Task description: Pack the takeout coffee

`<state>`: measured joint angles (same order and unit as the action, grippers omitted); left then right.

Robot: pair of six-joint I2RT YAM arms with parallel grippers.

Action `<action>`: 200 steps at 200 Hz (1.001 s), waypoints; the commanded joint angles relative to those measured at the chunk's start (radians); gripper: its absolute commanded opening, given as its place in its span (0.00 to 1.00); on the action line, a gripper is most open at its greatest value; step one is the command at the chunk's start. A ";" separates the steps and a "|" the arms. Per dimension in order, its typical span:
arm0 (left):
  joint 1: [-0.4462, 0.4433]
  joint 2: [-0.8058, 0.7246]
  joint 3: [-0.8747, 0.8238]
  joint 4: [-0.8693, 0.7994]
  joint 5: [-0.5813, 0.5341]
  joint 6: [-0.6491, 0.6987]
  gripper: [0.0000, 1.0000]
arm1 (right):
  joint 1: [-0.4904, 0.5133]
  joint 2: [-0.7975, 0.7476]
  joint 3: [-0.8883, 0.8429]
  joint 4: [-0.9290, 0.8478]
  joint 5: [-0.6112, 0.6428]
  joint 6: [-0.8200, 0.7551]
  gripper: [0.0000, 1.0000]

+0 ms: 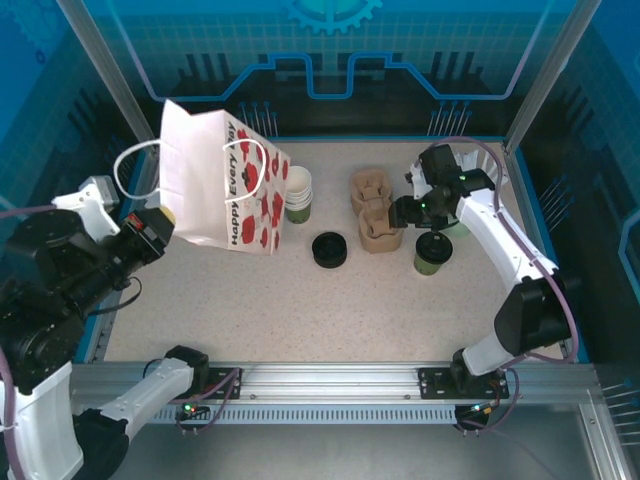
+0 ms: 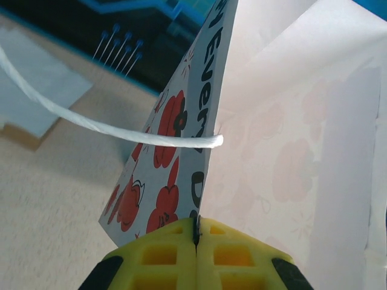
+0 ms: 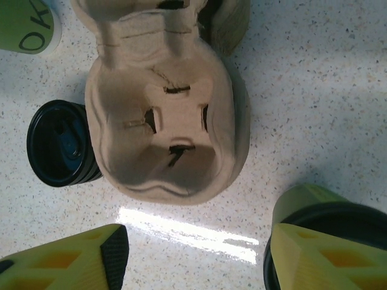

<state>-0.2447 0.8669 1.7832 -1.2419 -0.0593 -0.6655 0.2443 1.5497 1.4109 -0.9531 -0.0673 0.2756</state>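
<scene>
Next, I set the white gift bag on the bare table (image 1: 279,276) next to the black lids with my left gripper.
The takeout coffee (image 1: 432,252), a dark green cup with a black lid, stands upright on the table at the right. My right gripper (image 1: 412,218) hovers open just above and left of it, facing the pulp carriers. In the right wrist view (image 3: 196,241) the gap between the fingers holds only bare table. The cup (image 3: 305,202) sits partly behind the right finger (image 3: 326,260), outside the gap. The poppy-print gift bag (image 1: 225,185) is held up in the air at the left. My left gripper (image 1: 160,225) is shut on the gift bag's edge (image 2: 208,181), jaws pressed together (image 2: 196,232).
Brown pulp cup carriers (image 1: 375,210) (image 3: 166,121) lie between the bag and the coffee. A stack of black lids (image 1: 329,249) (image 3: 60,144) sits in front of them. Stacked cups (image 1: 298,193) stand beside the bag. The bag's white cord handle (image 2: 121,133) hangs loose. Rails edge the table.
</scene>
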 commanded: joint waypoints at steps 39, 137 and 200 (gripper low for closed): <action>0.006 -0.085 -0.344 0.001 0.113 -0.161 0.04 | -0.019 0.123 0.085 -0.014 0.021 -0.051 0.62; 0.004 -0.119 -0.645 0.210 0.166 -0.232 0.04 | -0.071 0.240 0.102 0.055 -0.135 -0.059 0.49; -0.042 -0.091 -0.695 0.250 0.165 -0.254 0.11 | -0.076 0.271 0.107 0.067 -0.160 -0.056 0.37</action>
<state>-0.2665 0.7647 1.1069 -1.0267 0.0845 -0.8940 0.1822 1.8008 1.4879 -0.8955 -0.1902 0.2241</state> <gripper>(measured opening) 0.095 0.386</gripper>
